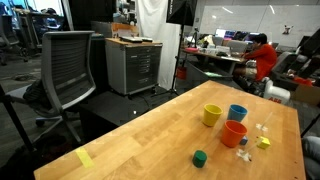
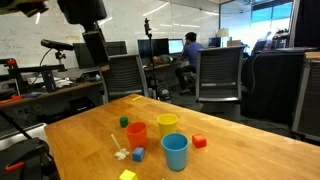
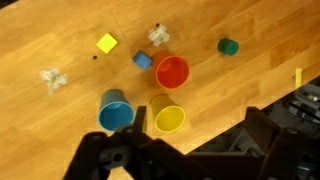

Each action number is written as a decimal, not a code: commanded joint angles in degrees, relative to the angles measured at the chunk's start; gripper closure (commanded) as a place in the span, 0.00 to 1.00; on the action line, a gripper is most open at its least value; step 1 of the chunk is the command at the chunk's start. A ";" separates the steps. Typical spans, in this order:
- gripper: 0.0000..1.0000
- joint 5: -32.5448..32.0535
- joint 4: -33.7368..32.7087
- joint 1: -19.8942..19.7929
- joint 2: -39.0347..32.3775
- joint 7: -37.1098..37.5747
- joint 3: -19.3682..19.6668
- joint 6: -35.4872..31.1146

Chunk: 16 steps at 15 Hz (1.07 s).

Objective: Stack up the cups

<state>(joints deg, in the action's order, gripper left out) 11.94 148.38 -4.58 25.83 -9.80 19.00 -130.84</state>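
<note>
Next, my gripper goes to the blue cup's rim (image 1: 245, 108) (image 3: 101, 106), on the side away from the yellow cup, and closes there.
Three cups stand upright and apart, close together on the wooden table. The yellow cup (image 1: 212, 115) (image 2: 167, 124) (image 3: 168, 119), the blue cup (image 1: 237, 112) (image 2: 175, 151) (image 3: 116, 114) and the orange-red cup (image 1: 234, 133) (image 2: 136, 132) (image 3: 172, 72) show in all views. My gripper (image 3: 196, 125) (image 2: 93, 58) hangs high above the table, open and empty. In the wrist view its dark fingers frame the yellow cup from above.
A green cylinder (image 1: 200, 157) (image 3: 228, 46) (image 2: 124, 122), a small red cube (image 2: 199, 142), a blue block (image 3: 143, 60), a yellow block (image 3: 107, 43) and clear bits (image 3: 52, 78) lie around the cups. Yellow tape (image 1: 84, 158) marks the table. Office chairs (image 1: 68, 65) stand beyond its edge.
</note>
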 commanded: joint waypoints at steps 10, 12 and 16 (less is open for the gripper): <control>0.00 2.14 -17.94 -5.10 -26.93 12.54 -2.43 -6.05; 0.00 1.23 -18.91 -5.68 -29.51 14.49 -2.68 -7.52; 0.00 0.11 -21.01 -6.36 -34.24 16.83 -2.74 -8.40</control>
<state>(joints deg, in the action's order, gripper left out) 13.49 130.45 -9.26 -4.89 4.33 17.71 -138.90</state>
